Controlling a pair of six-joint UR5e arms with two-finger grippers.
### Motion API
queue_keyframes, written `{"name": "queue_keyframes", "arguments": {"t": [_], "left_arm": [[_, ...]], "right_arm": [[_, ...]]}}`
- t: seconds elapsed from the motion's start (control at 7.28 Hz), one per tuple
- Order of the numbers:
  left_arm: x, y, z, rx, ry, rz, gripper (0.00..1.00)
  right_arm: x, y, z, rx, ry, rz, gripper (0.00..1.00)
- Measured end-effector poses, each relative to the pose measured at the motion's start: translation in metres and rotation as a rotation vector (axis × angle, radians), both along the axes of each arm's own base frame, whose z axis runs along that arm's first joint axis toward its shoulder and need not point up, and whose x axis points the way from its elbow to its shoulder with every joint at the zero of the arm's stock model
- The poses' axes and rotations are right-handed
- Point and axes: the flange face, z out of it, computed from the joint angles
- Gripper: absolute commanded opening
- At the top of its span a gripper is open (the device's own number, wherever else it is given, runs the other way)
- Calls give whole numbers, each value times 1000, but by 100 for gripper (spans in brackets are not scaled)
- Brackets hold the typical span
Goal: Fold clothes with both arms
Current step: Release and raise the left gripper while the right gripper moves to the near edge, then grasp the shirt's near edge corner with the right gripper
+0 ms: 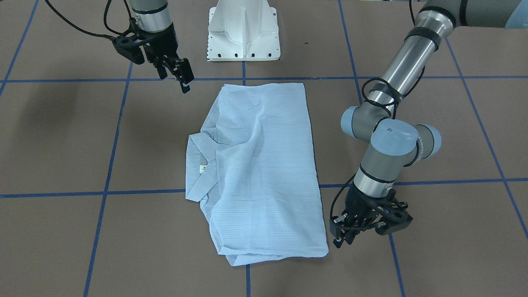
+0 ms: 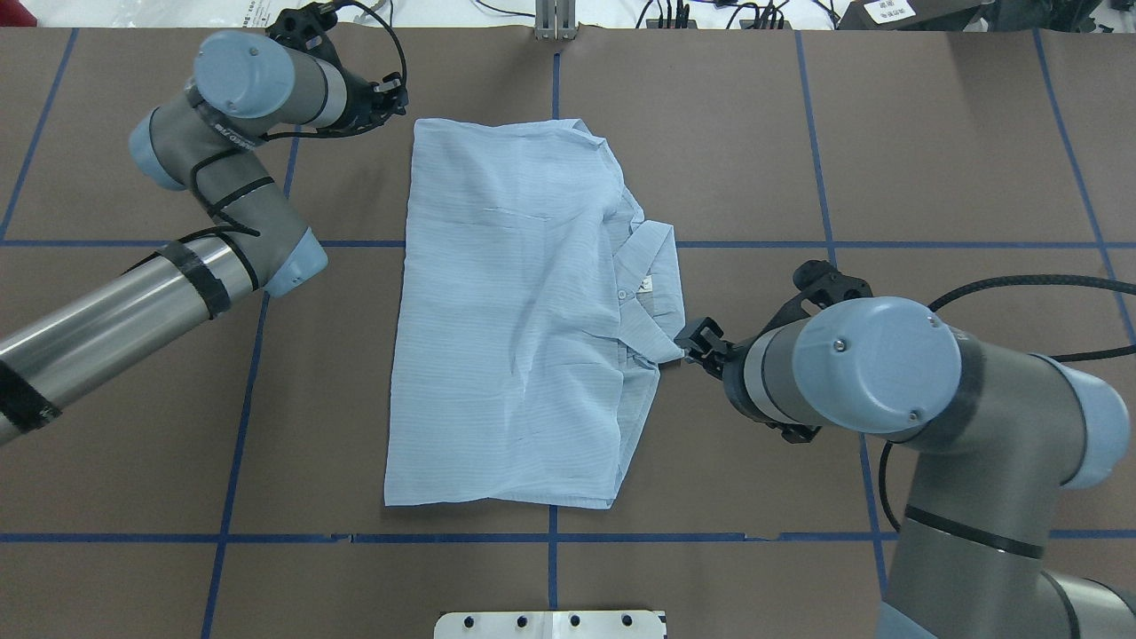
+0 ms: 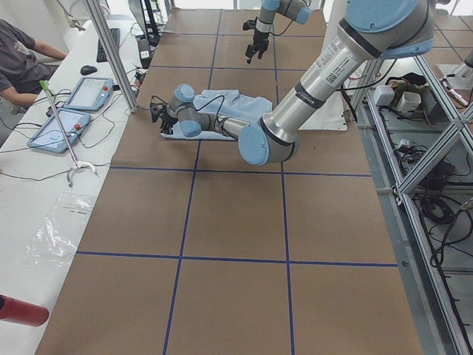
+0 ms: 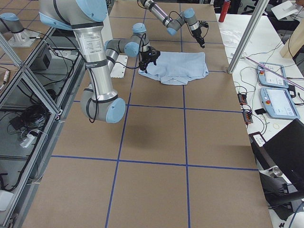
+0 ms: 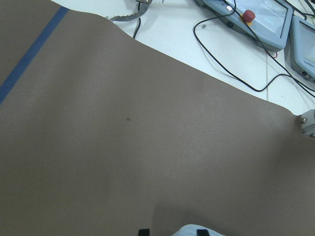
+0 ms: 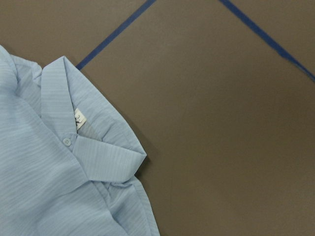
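I should close my right gripper on the pale-blue shirt's near corner on the collar side (image 1: 226, 88), the corner that is close to the white pedestal base.
The pale-blue shirt (image 1: 264, 173) lies folded into a rough rectangle on the brown table (image 1: 62, 136), with its collar (image 2: 652, 284) sticking out on my right side. My left gripper (image 1: 340, 237) is low beside the shirt's far left corner (image 2: 395, 96), open and empty. A scrap of the shirt (image 5: 194, 231) shows at the bottom edge of the left wrist view. My right gripper (image 1: 181, 76) hangs open and empty above the table off the shirt's near right side (image 2: 697, 342). The right wrist view looks down on the collar (image 6: 108, 157) with its label and button.
The white pedestal base (image 1: 243, 31) stands at the table's near edge. Blue tape lines (image 2: 550, 537) grid the table. Beyond the far edge, teach pendants (image 5: 256, 19) and cables lie on a white bench, where an operator (image 3: 18, 59) sits.
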Motion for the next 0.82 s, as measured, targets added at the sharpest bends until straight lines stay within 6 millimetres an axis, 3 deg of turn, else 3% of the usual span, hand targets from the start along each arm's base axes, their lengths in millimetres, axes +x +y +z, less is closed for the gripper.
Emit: {"name": "queue_keyframes", "arguments": {"t": [0.41, 0.82], "left_arm": [[-36, 42, 6, 15, 58, 64, 43], [-43, 51, 3, 22, 72, 69, 44]], "right_arm": [[-77, 20, -4, -123, -54, 100, 100], [-131, 41, 6, -243, -90, 190, 98]]}}
